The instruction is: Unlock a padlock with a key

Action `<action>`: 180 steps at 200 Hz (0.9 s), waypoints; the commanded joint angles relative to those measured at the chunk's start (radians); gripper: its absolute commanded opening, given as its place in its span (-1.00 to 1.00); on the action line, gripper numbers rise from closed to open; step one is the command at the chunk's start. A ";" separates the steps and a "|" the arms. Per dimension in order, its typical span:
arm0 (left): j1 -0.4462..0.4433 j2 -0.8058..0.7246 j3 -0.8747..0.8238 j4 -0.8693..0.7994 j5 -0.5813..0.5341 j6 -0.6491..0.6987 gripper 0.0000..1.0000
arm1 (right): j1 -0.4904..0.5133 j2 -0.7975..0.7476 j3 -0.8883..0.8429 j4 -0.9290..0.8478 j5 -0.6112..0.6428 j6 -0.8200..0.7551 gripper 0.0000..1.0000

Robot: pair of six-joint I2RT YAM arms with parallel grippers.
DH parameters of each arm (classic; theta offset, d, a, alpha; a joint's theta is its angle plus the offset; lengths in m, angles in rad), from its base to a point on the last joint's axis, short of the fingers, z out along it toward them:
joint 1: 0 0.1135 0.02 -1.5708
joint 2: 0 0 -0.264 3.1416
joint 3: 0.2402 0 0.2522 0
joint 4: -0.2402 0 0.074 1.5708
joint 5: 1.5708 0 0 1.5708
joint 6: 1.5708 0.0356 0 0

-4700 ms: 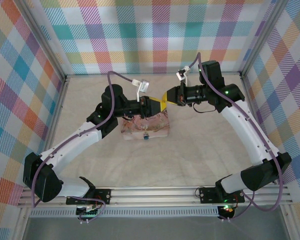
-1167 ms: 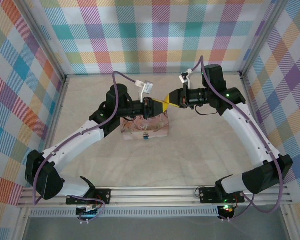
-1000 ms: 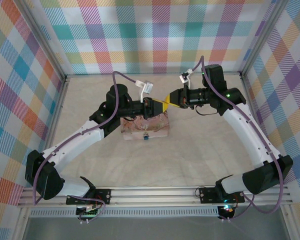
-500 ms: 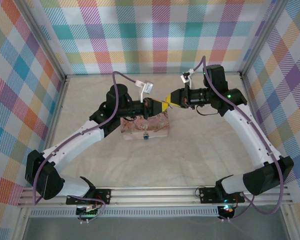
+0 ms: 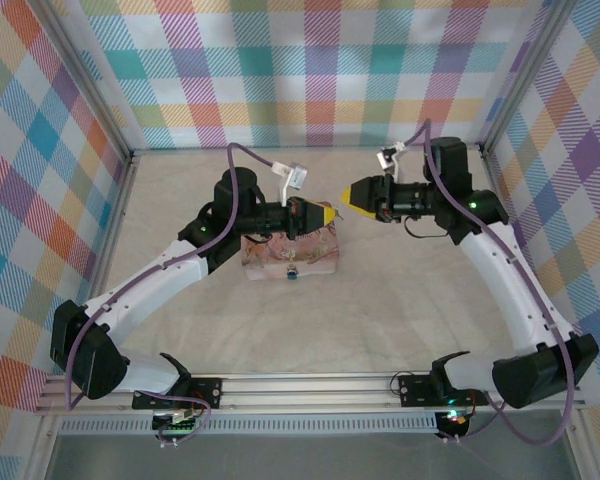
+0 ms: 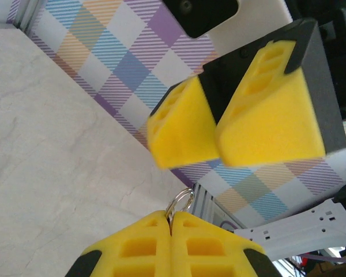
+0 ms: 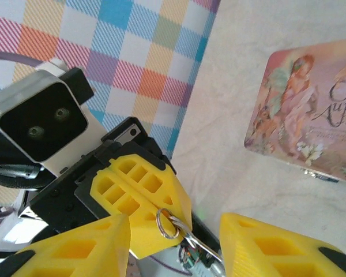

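Observation:
The key's ring sticks out past my left gripper's fingers, so next I take the key [image 7: 198,244] with my right gripper while my left gripper opens and regrips it.
My left gripper [image 5: 327,213] hovers over the back right corner of the pink tin [image 5: 290,250] and is shut on the key [image 6: 173,224]. The key's silver ring [image 6: 181,205] sticks out past the tips. In the right wrist view the ring [image 7: 168,223] and a thin metal sliver show at the left gripper's closed yellow fingers [image 7: 139,187]. My right gripper [image 5: 352,194] faces it from the right, a short gap away, open and holding nothing; its fingers [image 6: 265,109] are spread. The tiny padlock [image 5: 292,271] hangs at the tin's front edge.
The pink tin [image 7: 311,115] lies flat on the pale table [image 5: 400,300] near the back middle. Checked walls close in the back and both sides. A metal rail [image 5: 310,388] runs along the near edge by the arm bases.
My right gripper has opened and drawn back to the right, away from the left gripper's tips. The left gripper has stayed in place, shut on the key.

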 commanded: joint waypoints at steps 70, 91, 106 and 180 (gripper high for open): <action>-0.009 0.024 0.083 -0.065 0.148 0.032 -1.00 | -0.027 -0.132 -0.260 0.384 -0.154 -0.035 -0.05; -0.010 0.024 0.085 -0.070 0.159 0.034 -1.00 | -0.025 -0.134 -0.289 0.449 -0.213 -0.014 0.06; -0.009 0.022 0.084 -0.070 0.162 0.033 -1.00 | -0.020 -0.135 -0.301 0.472 -0.236 -0.009 0.09; -0.009 0.021 0.087 -0.069 0.171 0.030 -1.00 | 0.039 -0.108 -0.271 0.420 -0.267 -0.069 -0.05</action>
